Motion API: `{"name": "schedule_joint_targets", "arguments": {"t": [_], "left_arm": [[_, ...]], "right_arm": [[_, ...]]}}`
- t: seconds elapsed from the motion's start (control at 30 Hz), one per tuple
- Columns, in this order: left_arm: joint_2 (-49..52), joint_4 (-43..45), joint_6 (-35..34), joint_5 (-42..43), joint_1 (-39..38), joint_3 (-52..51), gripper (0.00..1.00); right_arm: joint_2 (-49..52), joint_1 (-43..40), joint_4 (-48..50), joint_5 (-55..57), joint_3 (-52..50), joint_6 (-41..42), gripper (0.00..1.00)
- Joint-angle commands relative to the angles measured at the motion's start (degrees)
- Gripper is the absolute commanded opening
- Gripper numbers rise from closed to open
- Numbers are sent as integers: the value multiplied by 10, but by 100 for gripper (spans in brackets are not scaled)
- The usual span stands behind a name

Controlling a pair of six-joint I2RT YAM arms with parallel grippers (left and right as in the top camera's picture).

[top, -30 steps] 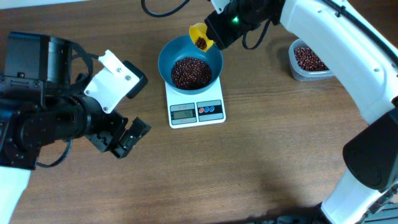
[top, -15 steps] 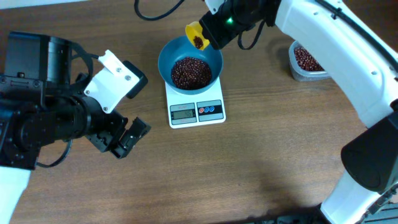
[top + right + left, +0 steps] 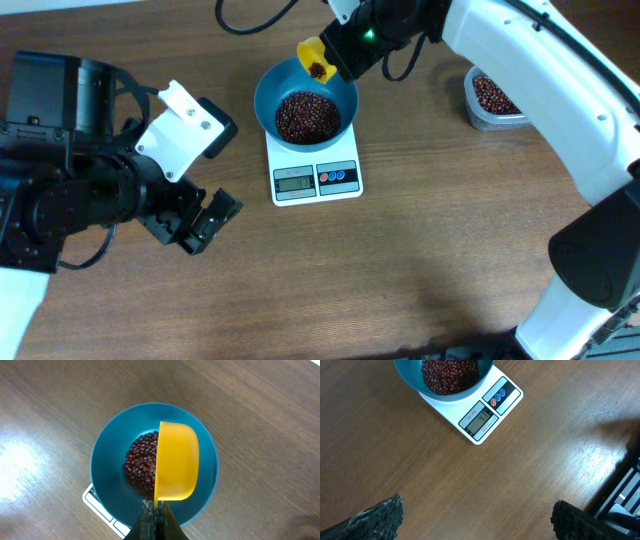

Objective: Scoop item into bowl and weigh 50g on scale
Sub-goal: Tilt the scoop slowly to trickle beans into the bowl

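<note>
Next, my right gripper sets the yellow scoop free on the bare table (image 3: 521, 205), in front of the clear plastic tub. The scoop now hangs over the blue bowl.
The blue bowl (image 3: 305, 98) sits on the white scale (image 3: 316, 172) and holds many dark red-brown beans (image 3: 306, 116). My right gripper (image 3: 335, 55) is shut on the handle of a yellow scoop (image 3: 315, 58), which is tilted over the bowl's far rim with a few beans in it. In the right wrist view the scoop (image 3: 175, 466) hangs over the bowl (image 3: 107, 462) and beans (image 3: 142, 460). My left gripper (image 3: 200, 225) is open and empty above the table left of the scale. The left wrist view shows the scale (image 3: 485, 415) and bowl (image 3: 415, 380).
A clear plastic tub (image 3: 492, 97) of the same beans stands at the back right. The right arm (image 3: 540, 70) stretches across the back right of the table. The scale's display (image 3: 481, 419) is lit.
The right gripper moved the scoop slightly left and back over the bowl's rim, then held still. The left arm has not moved.
</note>
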Motion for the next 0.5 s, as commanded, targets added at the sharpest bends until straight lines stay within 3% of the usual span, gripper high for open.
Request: {"name": "schedule_joint_targets", "arguments": {"t": [0.0,0.47], "left_arm": [[-3,1,-1,6,-1,-1,99],[-3,1,-1,6,-1,-1,99]], "right_arm": [[-9,5,7,11,28,0,4],[-3,5,-1,28,16,0,4]]}}
